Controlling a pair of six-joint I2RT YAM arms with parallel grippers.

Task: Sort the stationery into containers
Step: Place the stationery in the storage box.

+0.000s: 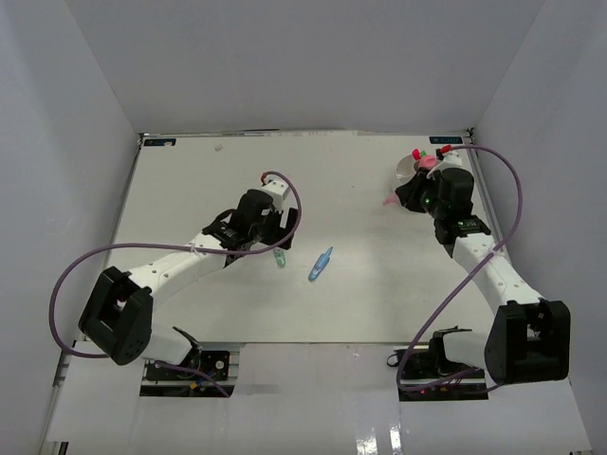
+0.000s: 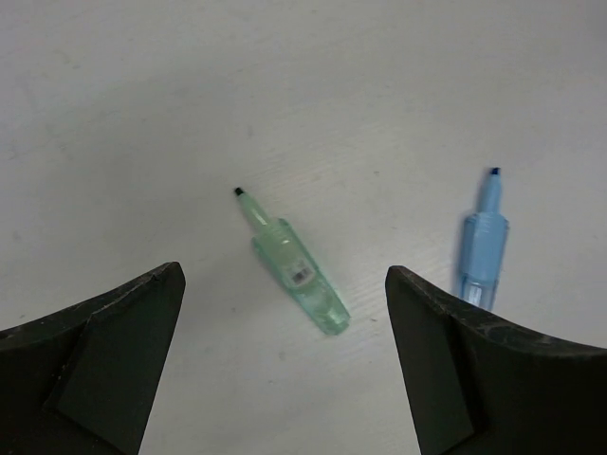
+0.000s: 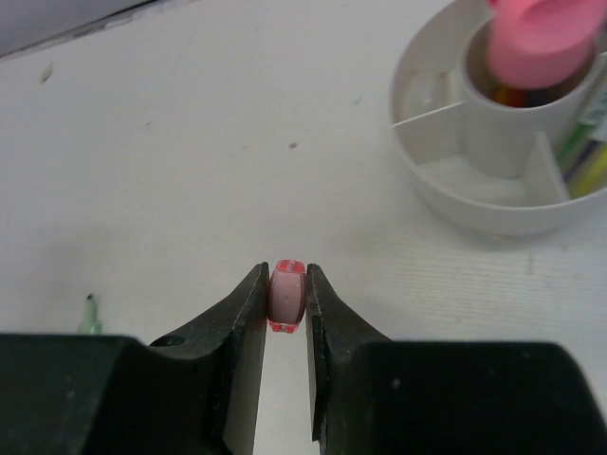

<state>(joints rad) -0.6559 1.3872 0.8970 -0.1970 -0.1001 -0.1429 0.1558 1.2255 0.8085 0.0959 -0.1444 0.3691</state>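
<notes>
Next, I open my right gripper to let go of the translucent pink pen in the empty front compartment of the white divided tub [image 1: 419, 184] [image 3: 493, 182].
A translucent green pen [image 2: 296, 270] lies on the white table with its dark tip pointing away. My left gripper [image 2: 285, 281] hangs just above it, open wide, one finger on each side and touching nothing. A translucent blue pen [image 2: 484, 246] lies to the right of it, outside the right finger. My right gripper [image 3: 286, 284] is shut on a translucent pink pen [image 3: 286, 296], seen end-on between the pads; from above the pink pen [image 1: 390, 201] sticks out leftward. The round white divided tub [image 3: 474, 204] stands ahead and to the right of it.
The tub holds a pink-topped item [image 3: 545, 43] in its centre cup and green and yellow sticks [image 3: 583, 152] in a right compartment. The green pen's tip [image 3: 90, 318] shows far left in the right wrist view. White walls enclose the table on three sides.
</notes>
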